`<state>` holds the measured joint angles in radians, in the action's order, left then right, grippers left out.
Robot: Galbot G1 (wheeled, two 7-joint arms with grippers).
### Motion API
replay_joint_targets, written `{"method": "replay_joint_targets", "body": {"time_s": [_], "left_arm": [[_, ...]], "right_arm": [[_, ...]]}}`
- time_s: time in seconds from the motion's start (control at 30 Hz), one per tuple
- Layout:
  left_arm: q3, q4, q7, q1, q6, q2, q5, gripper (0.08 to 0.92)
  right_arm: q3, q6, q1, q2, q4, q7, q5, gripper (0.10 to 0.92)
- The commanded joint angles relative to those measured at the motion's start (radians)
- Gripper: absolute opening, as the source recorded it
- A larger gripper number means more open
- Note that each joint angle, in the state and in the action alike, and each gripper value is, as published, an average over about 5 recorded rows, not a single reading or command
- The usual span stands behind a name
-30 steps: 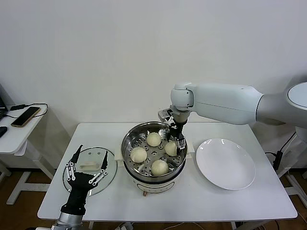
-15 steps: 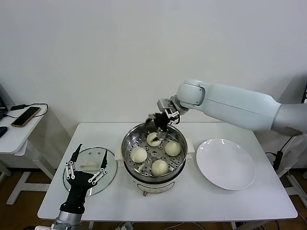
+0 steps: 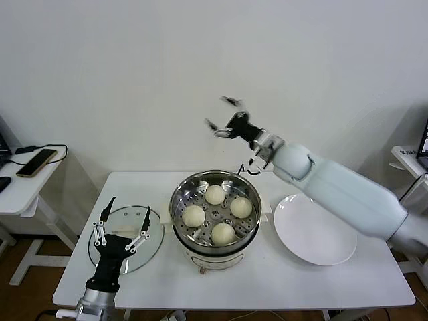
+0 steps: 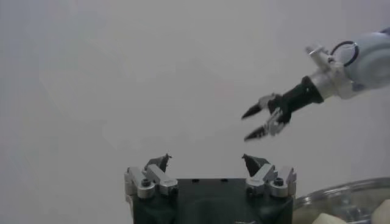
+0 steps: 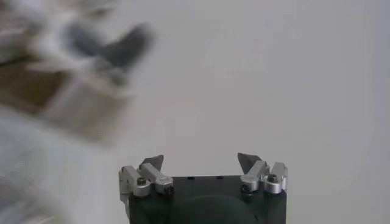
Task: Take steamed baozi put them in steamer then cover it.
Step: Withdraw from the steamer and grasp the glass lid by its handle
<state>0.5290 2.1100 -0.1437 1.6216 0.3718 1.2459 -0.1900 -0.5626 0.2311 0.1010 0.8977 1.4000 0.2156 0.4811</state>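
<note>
I need to move my left gripper to the glass cover's cream handle [image 3: 125, 231] next and close it there, because the baozi are already in the steamer.
Four cream-white baozi [image 3: 215, 194] [image 3: 241, 206] [image 3: 193, 215] [image 3: 223, 233] lie on the perforated tray inside the shiny steel steamer [image 3: 182, 189] at the table's middle. The glass cover [image 3: 156, 241] with its cream handle lies flat on the table to the steamer's left. My left gripper [image 3: 124, 210] is open and empty, fingers pointing up, over the cover's near side. My right gripper [image 3: 223, 115] is open and empty, raised high above the steamer's far side against the wall. It also shows in the left wrist view [image 4: 259, 120].
An empty white plate [image 3: 314, 228] lies right of the steamer. A side table [image 3: 20, 187] with a phone [image 3: 35, 162] stands at the far left. A white wall rises behind the table.
My right gripper has let go of the right-hand baozi, lifted out of the steamer and swung up toward the wall. The left arm has hardly moved.
</note>
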Motion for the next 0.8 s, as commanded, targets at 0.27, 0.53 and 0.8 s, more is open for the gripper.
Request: {"method": "replay_joint_targets", "body": {"time_s": [0.27,0.53,0.8], "left_arm": [[0.069,-0.287,-0.096,-0.136,-0.152,-0.039,-0.775,0.823],[0.116,-0.488,-0.097,-0.168,-0.282,-0.096,-1.088,0.823],[0.097,-0.546,-0.091,-0.175,-0.329,-0.082,-1.175,0.823]], "right_arm": [[0.950,0.163,0.953,0.150,0.037,0.273,-0.221,0.823],[1.050,0.174,1.133,0.238,0.108,0.185,-0.253,0.823],[1.049,0.175,1.178,0.274,0.123,0.155,-0.282,0.823]]}}
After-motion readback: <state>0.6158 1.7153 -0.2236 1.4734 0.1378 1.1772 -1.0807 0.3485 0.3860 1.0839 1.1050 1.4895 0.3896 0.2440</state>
